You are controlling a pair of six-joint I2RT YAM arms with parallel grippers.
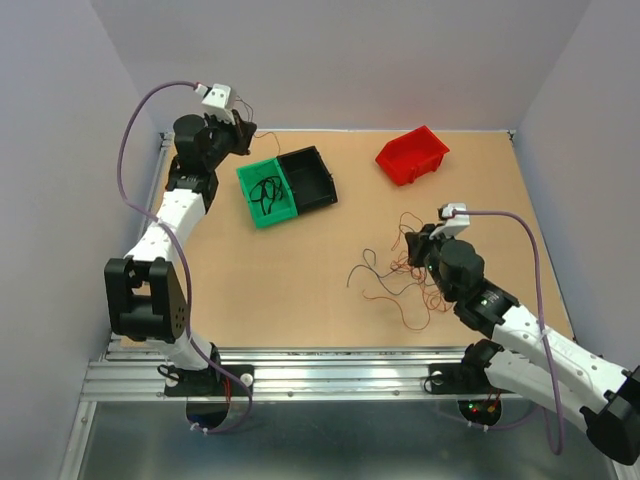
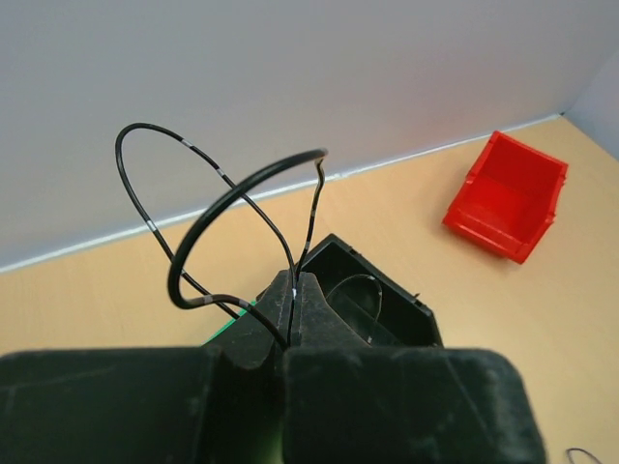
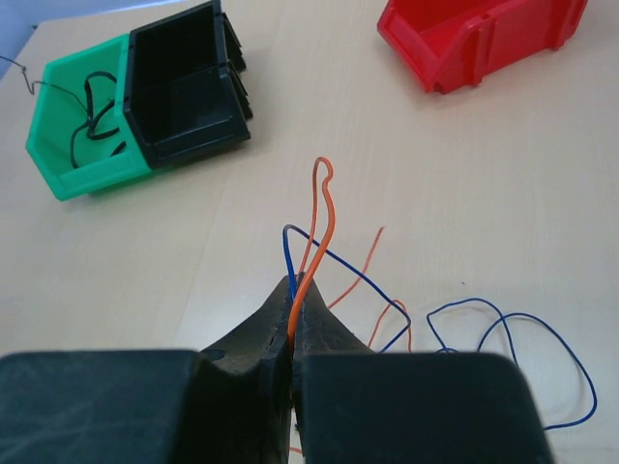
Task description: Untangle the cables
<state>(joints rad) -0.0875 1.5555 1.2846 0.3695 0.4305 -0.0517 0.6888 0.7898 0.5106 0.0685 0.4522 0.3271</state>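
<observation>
Next, I let go of the thin black cable with my left gripper on top of the black cables inside the green bin [image 1: 268, 189].
A tangle of thin red, orange and dark cables [image 1: 405, 270] lies on the table right of centre. My right gripper [image 3: 297, 282] is shut on an orange cable [image 3: 324, 208] and a blue cable [image 3: 348, 266], over the tangle [image 1: 418, 245]. My left gripper [image 2: 293, 282] is shut on a looped black cable [image 2: 208, 227], held high at the back left [image 1: 240, 125], behind the green bin [image 1: 266, 193]. The green bin holds several black cables [image 3: 89, 126].
A black bin [image 1: 308, 178] stands against the green bin's right side; it is empty, and the thin wire seen before it in the left wrist view [image 2: 372, 304] hangs from my left gripper. A red bin [image 1: 412, 154] sits at the back right. Lavender arm cords arc over both arms.
</observation>
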